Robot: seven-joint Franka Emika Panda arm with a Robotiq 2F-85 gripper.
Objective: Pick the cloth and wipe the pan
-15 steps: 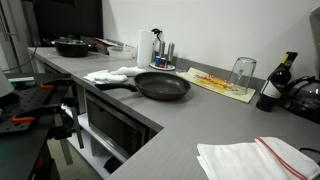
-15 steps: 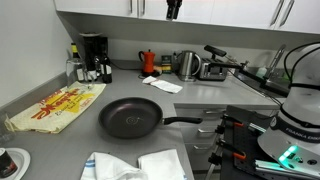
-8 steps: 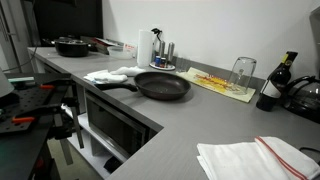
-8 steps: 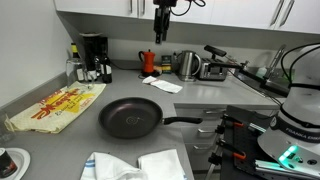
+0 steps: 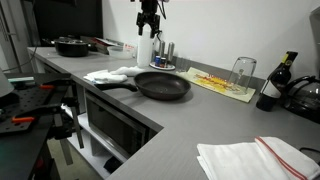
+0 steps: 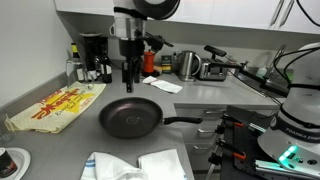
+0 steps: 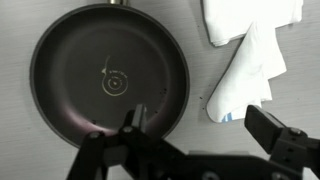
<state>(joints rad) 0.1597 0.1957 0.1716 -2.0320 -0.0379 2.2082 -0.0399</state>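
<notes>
Next, my gripper grabs the crumpled white cloth's loose end (image 5: 133,70) (image 7: 236,92), the one next to the rim of the black frying pan.
A black frying pan (image 5: 162,85) sits on the grey counter, its handle pointing off the counter edge; it also shows in the other exterior view (image 6: 129,118) and fills the left of the wrist view (image 7: 105,75). A crumpled white cloth (image 5: 110,74) lies just beside the pan, seen too in an exterior view (image 6: 163,85) and at the wrist view's upper right (image 7: 250,50). My gripper (image 6: 128,82) hangs open and empty above the pan's far rim, also in an exterior view (image 5: 150,22). In the wrist view the gripper (image 7: 200,125) spans the pan's edge and bare counter.
A larger folded white cloth with a red stripe (image 5: 255,157) lies on the near counter, also in an exterior view (image 6: 135,165). A yellow mat (image 6: 55,108), an upturned glass (image 5: 242,72), bottles (image 5: 275,85), a black pot (image 5: 70,45) and a kettle (image 6: 187,65) stand around.
The arm has come down from the top of the frame. The gripper now hangs well above the pan, where one second ago it was barely in view.
</notes>
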